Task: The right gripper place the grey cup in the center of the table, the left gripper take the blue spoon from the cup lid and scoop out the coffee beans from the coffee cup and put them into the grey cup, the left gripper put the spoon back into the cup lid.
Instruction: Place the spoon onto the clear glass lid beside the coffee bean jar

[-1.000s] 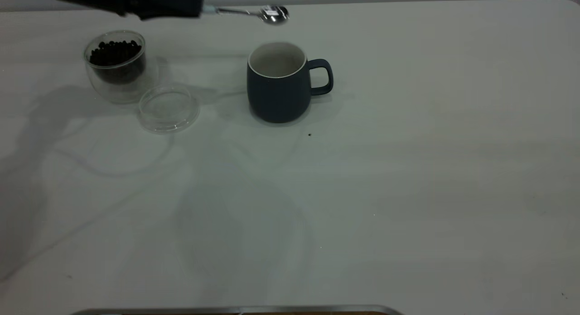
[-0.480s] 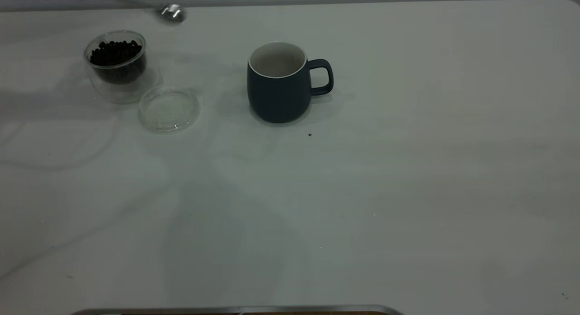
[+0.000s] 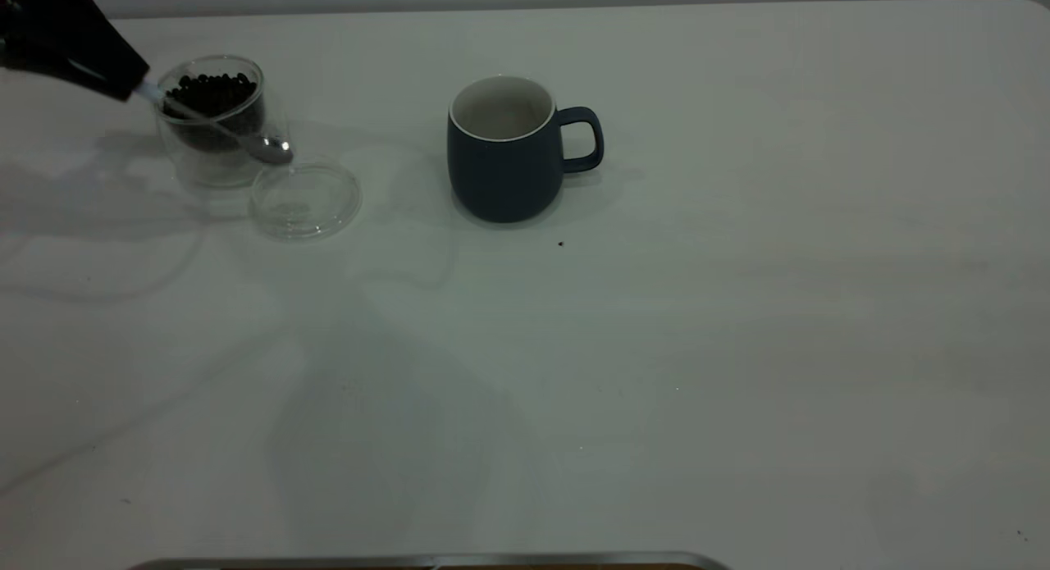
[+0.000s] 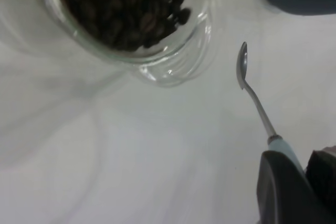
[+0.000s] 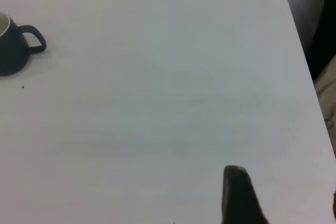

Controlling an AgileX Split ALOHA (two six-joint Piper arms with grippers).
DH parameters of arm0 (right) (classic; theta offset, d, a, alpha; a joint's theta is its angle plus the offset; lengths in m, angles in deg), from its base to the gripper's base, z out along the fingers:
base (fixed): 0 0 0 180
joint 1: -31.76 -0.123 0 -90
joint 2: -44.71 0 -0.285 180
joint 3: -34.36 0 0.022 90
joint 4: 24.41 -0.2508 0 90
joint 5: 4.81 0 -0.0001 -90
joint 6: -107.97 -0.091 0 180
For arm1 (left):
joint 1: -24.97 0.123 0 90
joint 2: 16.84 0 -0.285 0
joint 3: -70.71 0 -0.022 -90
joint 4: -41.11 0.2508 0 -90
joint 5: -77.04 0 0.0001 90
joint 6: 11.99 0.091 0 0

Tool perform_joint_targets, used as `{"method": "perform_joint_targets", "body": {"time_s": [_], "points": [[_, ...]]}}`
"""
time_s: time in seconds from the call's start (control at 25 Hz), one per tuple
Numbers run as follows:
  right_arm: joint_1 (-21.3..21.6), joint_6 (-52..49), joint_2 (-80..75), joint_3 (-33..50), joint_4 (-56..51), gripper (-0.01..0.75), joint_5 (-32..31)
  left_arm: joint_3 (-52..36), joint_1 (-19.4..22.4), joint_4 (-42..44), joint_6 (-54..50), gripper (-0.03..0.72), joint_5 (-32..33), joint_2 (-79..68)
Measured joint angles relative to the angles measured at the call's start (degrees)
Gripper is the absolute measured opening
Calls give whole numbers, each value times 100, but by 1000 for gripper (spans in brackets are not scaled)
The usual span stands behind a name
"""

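Observation:
Next, I set the blue spoon down with my left gripper across the rim of the cup lid (image 3: pixel 252 210) by the coffee cup.
The grey cup (image 3: pixel 502 164) stands upright near the table's (image 3: pixel 738 348) middle, its handle pointing right; the right wrist view also shows the grey cup (image 5: pixel 9 51). At the far left, my left gripper (image 3: pixel 123 82) is shut on the blue spoon (image 3: pixel 246 139) by its pale handle. The spoon slants down in front of the coffee cup (image 3: pixel 212 119), its metal bowl just over the far edge of the cup lid (image 3: pixel 305 199). Coffee beans (image 4: pixel 123 9) fill the coffee cup (image 4: pixel 157 66). The spoon (image 4: pixel 247 77) carries no beans that I can see. My right gripper (image 5: pixel 286 198) hovers open, far to the right of the grey cup.
A single dark speck (image 3: pixel 561 243) lies on the table just in front of the grey cup. A metal strip (image 3: pixel 426 562) runs along the near table edge. The table's right edge (image 5: pixel 299 51) shows in the right wrist view.
My left gripper swung the spoon from above the grey cup leftward, then down in front of the coffee cup, ending over the lid's edge. The cups and lid stayed put.

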Motion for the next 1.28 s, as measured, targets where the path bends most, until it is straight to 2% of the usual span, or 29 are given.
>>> {"method": "perform_joint_targets", "body": {"time_s": [0.16, 0.4, 1.28], "points": [[0, 0, 0, 0, 0, 452, 0, -183, 0, -7, -132, 127, -87, -169], [0, 0, 0, 0, 0, 452, 0, -590, 0, -84, -221, 127, -785, -219], [0, 0, 0, 0, 0, 452, 0, -639, 0, -576, -33, 127, -900, -680]]}}
